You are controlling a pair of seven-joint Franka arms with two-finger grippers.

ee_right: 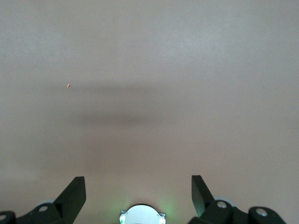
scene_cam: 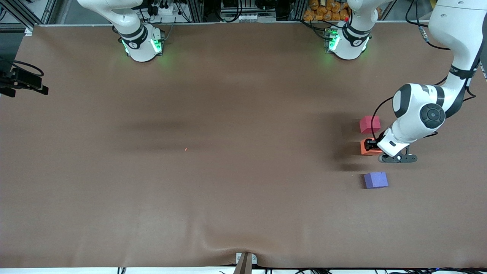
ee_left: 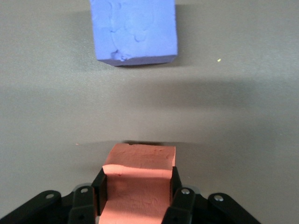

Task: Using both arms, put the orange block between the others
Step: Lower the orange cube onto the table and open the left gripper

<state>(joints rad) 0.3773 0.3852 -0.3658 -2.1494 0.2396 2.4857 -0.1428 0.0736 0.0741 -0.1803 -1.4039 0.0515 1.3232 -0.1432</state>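
Next, my left gripper sets the orange block free on the table midway (scene_cam: 371,150) (ee_left: 136,167) between the pinkish-red cube and the purple-blue cube, letting go of it there.
The orange block (scene_cam: 367,151) (ee_left: 140,161) sits low at the table between the pinkish-red cube (scene_cam: 370,124) and the purple-blue cube (scene_cam: 376,180) (ee_left: 135,28), in line with both. My left gripper (scene_cam: 368,145) (ee_left: 138,184) is shut on the orange block, with a black finger pressed to each side. I cannot tell whether the block touches the table. The pinkish-red cube is farther from the front camera, the purple-blue one nearer. My right gripper (ee_right: 138,179) is open and holds nothing. It hangs high over bare brown table near the left edge of the front view. It is at the left edge of the front view, partly in sight, and that arm waits.
A tiny orange crumb (scene_cam: 186,149) (ee_right: 68,86) lies mid-table. The right gripper's black open fingers (scene_cam: 23,82) jut in at the right arm's end. A clamp (scene_cam: 245,262) sits at the table edge nearest the front camera. The arm bases (scene_cam: 142,45) (scene_cam: 348,42) stand along the edge farthest from it.
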